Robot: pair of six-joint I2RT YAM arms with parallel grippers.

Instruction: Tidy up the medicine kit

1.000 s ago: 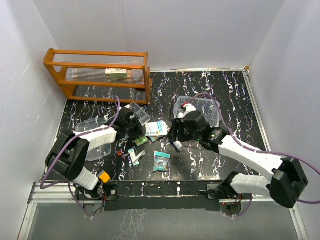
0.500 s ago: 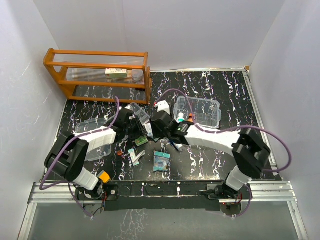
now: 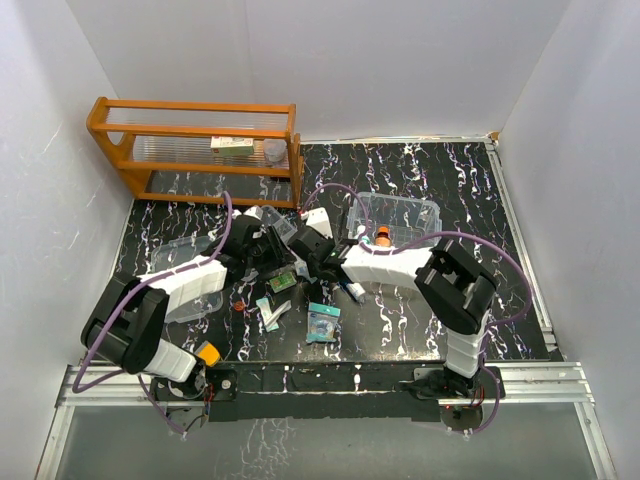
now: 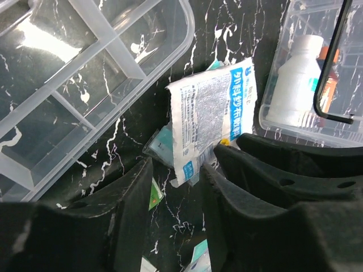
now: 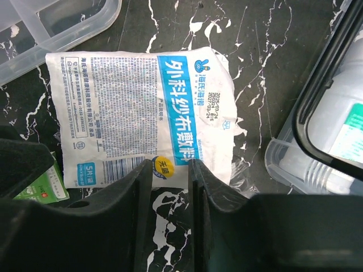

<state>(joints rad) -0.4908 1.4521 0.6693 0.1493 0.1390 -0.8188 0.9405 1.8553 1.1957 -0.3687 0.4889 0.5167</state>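
Note:
My left gripper needs to lift the flat gauze packet by its lower corner (image 4: 182, 179) and offer its opposite end, as my right gripper straddles the packet's near edge.
A white and blue gauze packet (image 5: 142, 107) lies flat on the black marbled table, also seen in the left wrist view (image 4: 212, 116). My right gripper (image 5: 169, 170) straddles the packet's near edge, its jaws narrow but still apart. My left gripper (image 4: 176, 181) is open, with the packet's lower corner just between its fingertips. The two grippers meet over the packet at mid-table, left (image 3: 272, 255) and right (image 3: 306, 256). The medicine kit's clear box (image 3: 405, 215) stands to the right and holds a white bottle (image 4: 295, 85). Its divided tray insert (image 4: 85, 73) lies beside the packet.
An orange wooden rack (image 3: 200, 150) stands at the back left. A clear plastic piece (image 3: 190, 282) lies at the left. A green packet (image 3: 282, 282), a teal packet (image 3: 322, 323) and small white items (image 3: 270, 312) lie in front of the grippers.
The right arm swung left from the clear box to the gauze packet and its jaws narrowed. The left gripper's jaws widened in place.

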